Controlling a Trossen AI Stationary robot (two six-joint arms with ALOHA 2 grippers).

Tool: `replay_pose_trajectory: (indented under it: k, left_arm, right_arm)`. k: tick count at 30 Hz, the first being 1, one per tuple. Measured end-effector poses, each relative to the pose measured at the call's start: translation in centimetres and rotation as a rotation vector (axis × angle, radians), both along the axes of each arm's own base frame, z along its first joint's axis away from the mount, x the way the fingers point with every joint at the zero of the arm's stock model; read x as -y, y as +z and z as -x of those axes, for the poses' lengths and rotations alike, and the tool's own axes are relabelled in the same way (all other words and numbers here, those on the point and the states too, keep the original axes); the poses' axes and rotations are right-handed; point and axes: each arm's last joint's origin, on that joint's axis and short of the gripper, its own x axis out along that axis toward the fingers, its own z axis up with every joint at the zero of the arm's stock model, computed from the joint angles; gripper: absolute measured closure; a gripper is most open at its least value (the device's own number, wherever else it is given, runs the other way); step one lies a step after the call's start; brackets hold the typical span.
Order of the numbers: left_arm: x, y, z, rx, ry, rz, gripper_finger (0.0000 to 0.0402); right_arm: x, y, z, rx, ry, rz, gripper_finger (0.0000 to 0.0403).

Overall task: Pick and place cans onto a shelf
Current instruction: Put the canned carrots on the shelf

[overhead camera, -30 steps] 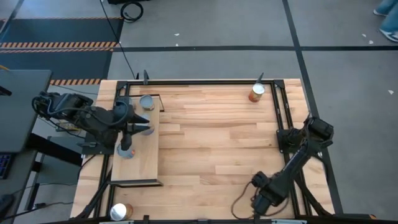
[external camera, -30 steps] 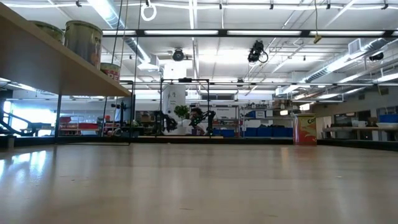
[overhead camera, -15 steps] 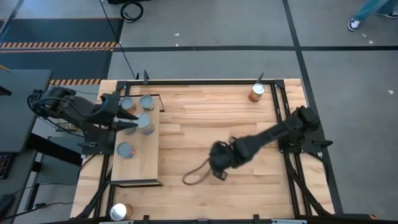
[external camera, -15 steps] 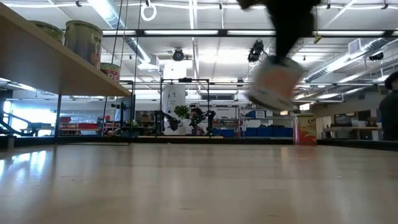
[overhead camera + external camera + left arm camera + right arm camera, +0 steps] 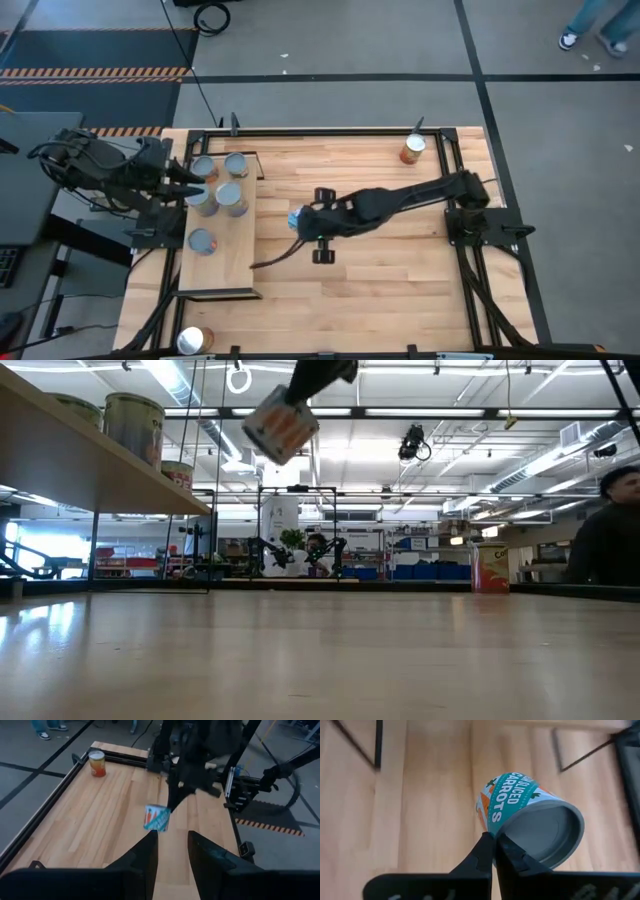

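Observation:
The orange and teal can will go down from my right gripper onto the bare tabletop (image 5: 318,252) beside the shelf's nearer half.
The shelf (image 5: 228,265) is a pale board in a black frame at the table's left; it also shows in the low view (image 5: 60,455). Several cans (image 5: 232,198) stand on it on their flat ends. My right gripper (image 5: 302,220) is shut on a can with an orange and teal label (image 5: 520,810), high above the table's middle, right of the shelf. The can also shows in the low view (image 5: 282,425) and the left wrist view (image 5: 157,817). My left gripper (image 5: 172,852) is open and empty at the shelf's left side. My right gripper pinches the can's rim (image 5: 501,831) at its grey round end between its two fingers, which stand almost closed. The fingers come from above, slanting from the table's right. The can hangs tilted below them, lifted clear of the table.
One can (image 5: 412,150) stands at the table's far right corner and another (image 5: 192,340) at the near left corner. A black cable (image 5: 275,255) trails under my right arm. A person (image 5: 610,540) shows beyond the table's edge.
My right gripper has swung from the table's near right corner toward the shelf, going left, far and up with the can. My left gripper has drawn back from over the shelf toward the table's left edge, uncovering cans that stand there.

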Motion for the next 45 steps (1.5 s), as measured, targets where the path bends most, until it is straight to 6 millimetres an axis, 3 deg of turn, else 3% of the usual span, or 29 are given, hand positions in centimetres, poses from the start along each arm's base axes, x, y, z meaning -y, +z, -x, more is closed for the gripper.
replay_pose_trajectory:
  k: [15,19,23,32,37,41,45]
  left_arm:
    - [0.1,0.2,-0.2,0.024,0.011,0.034,0.029]
    - [0.1,0.2,-0.2,0.026,0.013,0.034,0.029]
    - [0.1,0.2,-0.4,0.027,0.049,0.037,0.0287]
    - [1.2,-0.3,-3.0,-0.038,0.063,-0.003,0.0243]
    - [2.1,-0.9,-5.3,-0.09,0.113,-0.061,0.0197]
    - [3.0,-1.5,-7.7,-0.123,0.154,-0.099,0.0162]
    - [4.3,-2.4,-11.1,-0.147,0.159,-0.116,0.0144]
  right_arm:
    - [-3.3,-11.6,-2.3,-0.434,0.151,-0.013,0.0394]
    - [-4.0,-13.0,-2.3,-0.48,0.162,0.0,0.0393]
    - [-4.3,-13.1,-2.5,-0.46,0.181,0.004,0.0377]
    - [-4.4,-12.8,-2.9,-0.41,0.177,-0.001,0.0309]
    - [-5.2,-9.9,-2.2,-0.351,0.15,-0.046,0.0265]
    - [-5.7,-5.6,1.1,-0.37,0.049,-0.054,0.0242]
    - [-7.2,-0.6,6.3,-0.274,-0.008,0.097,0.024]
